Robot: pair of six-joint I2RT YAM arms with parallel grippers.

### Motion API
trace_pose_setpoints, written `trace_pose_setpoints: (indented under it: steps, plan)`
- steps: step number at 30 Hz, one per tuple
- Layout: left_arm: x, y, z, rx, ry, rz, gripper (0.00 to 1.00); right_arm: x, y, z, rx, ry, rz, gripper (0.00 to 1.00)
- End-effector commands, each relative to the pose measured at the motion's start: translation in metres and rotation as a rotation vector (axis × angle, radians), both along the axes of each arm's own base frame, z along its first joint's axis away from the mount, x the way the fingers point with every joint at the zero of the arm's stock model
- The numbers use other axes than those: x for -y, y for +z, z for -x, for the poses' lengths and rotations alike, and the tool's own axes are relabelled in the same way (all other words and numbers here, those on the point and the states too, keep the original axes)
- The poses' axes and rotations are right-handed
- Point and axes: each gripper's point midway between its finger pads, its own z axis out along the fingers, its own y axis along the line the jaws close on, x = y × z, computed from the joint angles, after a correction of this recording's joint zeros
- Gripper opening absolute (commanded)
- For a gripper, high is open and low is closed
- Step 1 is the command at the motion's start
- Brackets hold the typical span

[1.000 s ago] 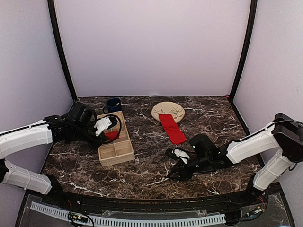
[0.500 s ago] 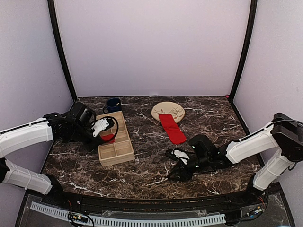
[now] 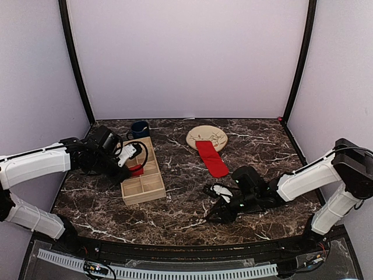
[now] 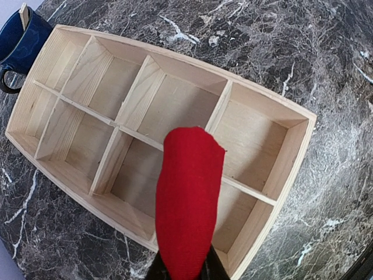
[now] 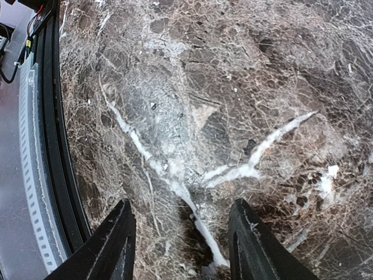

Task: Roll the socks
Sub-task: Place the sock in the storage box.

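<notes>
My left gripper is going to let go of the red sock in the wooden tray's front compartment farther from the flat sock (image 3: 133,186) (image 4: 226,220).
One red sock (image 3: 212,159) lies flat on the marble table, its far end resting on the beige plate (image 3: 207,135). My left gripper (image 3: 132,165) is shut on the other red sock (image 4: 187,201), which hangs from the jaws above the wooden compartment tray (image 4: 265,157); that sock also shows in the top view (image 3: 136,169). My right gripper (image 3: 213,213) is open and empty, low over bare marble near the front of the table, in front of the flat sock. In the right wrist view its fingers (image 5: 119,236) stand wide apart.
The wooden tray (image 3: 152,186) with several compartments lies left of centre. A dark blue mug (image 3: 139,129) stands behind it, also in the left wrist view (image 4: 22,44). The table's front edge with a black rail (image 5: 55,146) is close to my right gripper.
My left gripper with the red sock has shifted slightly to the right over the tray. My right arm has hardly moved.
</notes>
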Motion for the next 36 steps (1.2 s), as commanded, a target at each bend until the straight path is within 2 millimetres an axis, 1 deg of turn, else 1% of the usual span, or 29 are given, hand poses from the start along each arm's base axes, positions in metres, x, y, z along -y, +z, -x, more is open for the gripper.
trace_pose_setpoints:
  steps: [1,7,14,17,21,26,28,33,36]
  plan:
    - [0.009,0.003,-0.006,-0.008,0.073,0.089,0.0,-0.007,0.008,-0.008,0.025,0.002,-0.027,0.5]
    - [0.004,-0.007,-0.003,-0.039,0.107,0.078,0.0,-0.007,0.008,-0.01,0.029,0.0,-0.024,0.5]
    - [0.002,-0.01,-0.005,-0.047,0.158,0.081,0.0,-0.007,0.009,-0.01,0.027,0.001,-0.022,0.5]
    - [0.002,-0.01,-0.007,-0.062,0.209,0.1,0.0,-0.007,0.009,-0.01,0.029,0.001,-0.017,0.5]
    - [-0.001,-0.009,-0.008,-0.083,0.323,0.143,0.0,-0.007,0.009,-0.011,0.029,0.001,-0.017,0.5]
    - [-0.001,-0.009,-0.003,-0.107,0.415,0.224,0.0,-0.007,0.009,-0.01,0.028,0.003,-0.016,0.51]
    - [-0.002,-0.011,-0.001,-0.109,0.432,0.243,0.0,-0.007,0.009,-0.01,0.029,0.003,-0.016,0.51]
    - [-0.006,-0.026,0.007,-0.146,0.456,0.232,0.0,-0.006,0.009,-0.01,0.029,0.004,-0.013,0.51]
    - [-0.004,-0.03,0.009,-0.148,0.449,0.235,0.0,-0.006,0.009,-0.011,0.031,0.003,-0.012,0.51]
